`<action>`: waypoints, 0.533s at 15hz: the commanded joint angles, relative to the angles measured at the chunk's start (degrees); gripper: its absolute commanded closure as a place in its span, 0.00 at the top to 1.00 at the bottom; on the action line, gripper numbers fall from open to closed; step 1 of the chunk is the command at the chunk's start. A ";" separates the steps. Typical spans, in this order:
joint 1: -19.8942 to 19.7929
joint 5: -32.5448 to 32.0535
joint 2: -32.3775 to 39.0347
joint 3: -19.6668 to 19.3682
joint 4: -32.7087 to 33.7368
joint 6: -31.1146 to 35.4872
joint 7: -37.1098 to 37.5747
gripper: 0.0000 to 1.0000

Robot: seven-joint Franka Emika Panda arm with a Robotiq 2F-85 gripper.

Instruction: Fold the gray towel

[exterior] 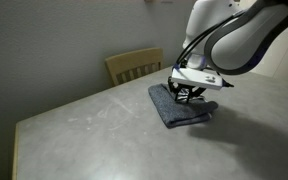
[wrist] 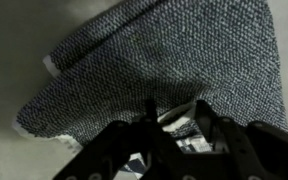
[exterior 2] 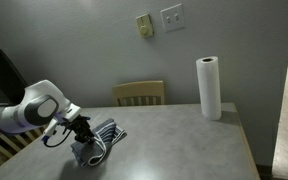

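The striped hem is bunched over the gray towel in the gripper's fingers, so the robot should open the gripper, take its raised fold (wrist: 183, 112) and pull it toward the chair.
The gray towel (exterior: 170, 110) lies in a folded bundle on the table in both exterior views, with the part under the gripper bunched up (exterior 2: 97, 138). In the wrist view its dark knit surface (wrist: 164, 50) fills the frame, and a white hem shows at the left edge. My gripper (exterior: 189, 94) comes down onto the towel's far end (exterior 2: 84, 134). In the wrist view the gripper (wrist: 176, 112) has a raised bunch of cloth with white stripes between its two dark fingers (wrist: 202, 112). The jaws stand close against that bunch.
The towel rests on a gray table (exterior: 84, 135) (exterior 2: 184, 145). A wooden chair (exterior: 134, 65) (exterior 2: 139, 93) stands behind it against the wall. A white paper towel roll (exterior 2: 209, 88) stands upright near the table's far corner.
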 commanded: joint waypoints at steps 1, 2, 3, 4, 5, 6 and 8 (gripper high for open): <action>0.73 0.39 -0.09 -0.78 -0.07 -0.50 0.14 0.57; 0.66 0.36 -0.09 -0.82 0.02 -0.45 0.02 0.64; 0.61 0.31 -0.03 -0.88 0.21 -0.60 -0.11 0.71; 0.52 0.30 0.04 -0.88 0.38 -0.73 -0.27 0.74; 0.41 0.30 0.13 -0.87 0.60 -0.94 -0.46 0.76; 0.33 0.31 0.20 -0.86 0.77 -1.05 -0.58 0.78; 0.05 0.44 0.38 -0.72 1.18 -1.24 -0.91 0.73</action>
